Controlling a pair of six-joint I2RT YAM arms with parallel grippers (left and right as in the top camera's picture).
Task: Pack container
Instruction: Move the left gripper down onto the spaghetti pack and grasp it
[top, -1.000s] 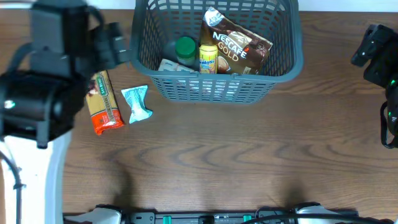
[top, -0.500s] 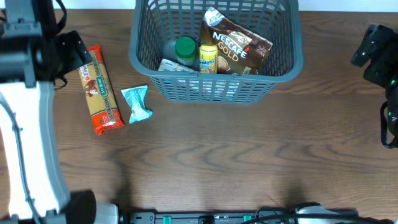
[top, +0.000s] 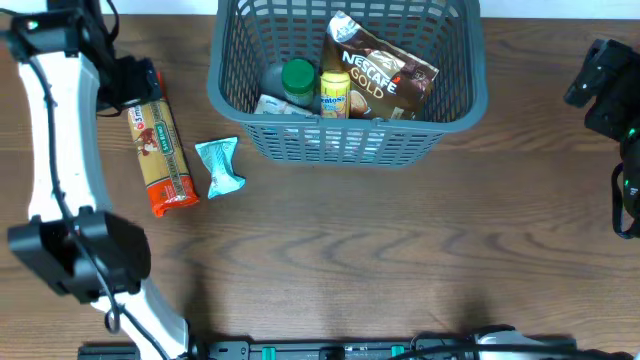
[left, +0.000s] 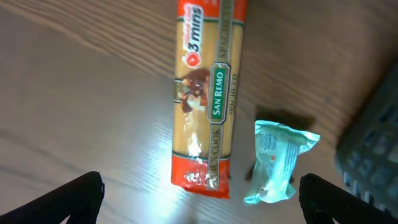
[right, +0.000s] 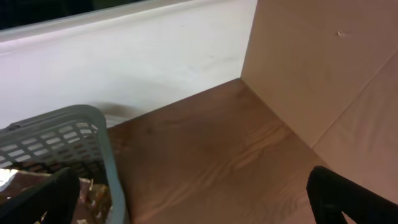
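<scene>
The spaghetti pack's middle (top: 156, 140) (left: 208, 92), at the green San Remo label, is the next place for my left gripper to go and close across the pack's width.
The grey slatted basket (top: 450, 115) stands at the back middle of the table. It holds a Nescafe Gold pouch (top: 385, 80), a yellow bottle (top: 334, 95), a green-lidded jar (top: 298, 78) and a flat packet. A San Remo spaghetti pack (top: 160, 150) and a light-blue packet (top: 220, 167) lie on the table left of the basket. My left gripper (top: 125, 85) hangs open over the far end of the spaghetti (left: 208, 93); the blue packet (left: 277, 162) lies beside it. My right gripper (top: 600, 85) is open and empty at the far right, beside the basket's corner (right: 93, 137).
A white wall and a brown board (right: 323, 68) bound the table's far right corner. The left arm's white link (top: 60, 150) reaches along the table's left edge.
My left arm has swung back and left, uncovering the spaghetti pack; the gripper now sits over its far end. The right arm has not moved.
</scene>
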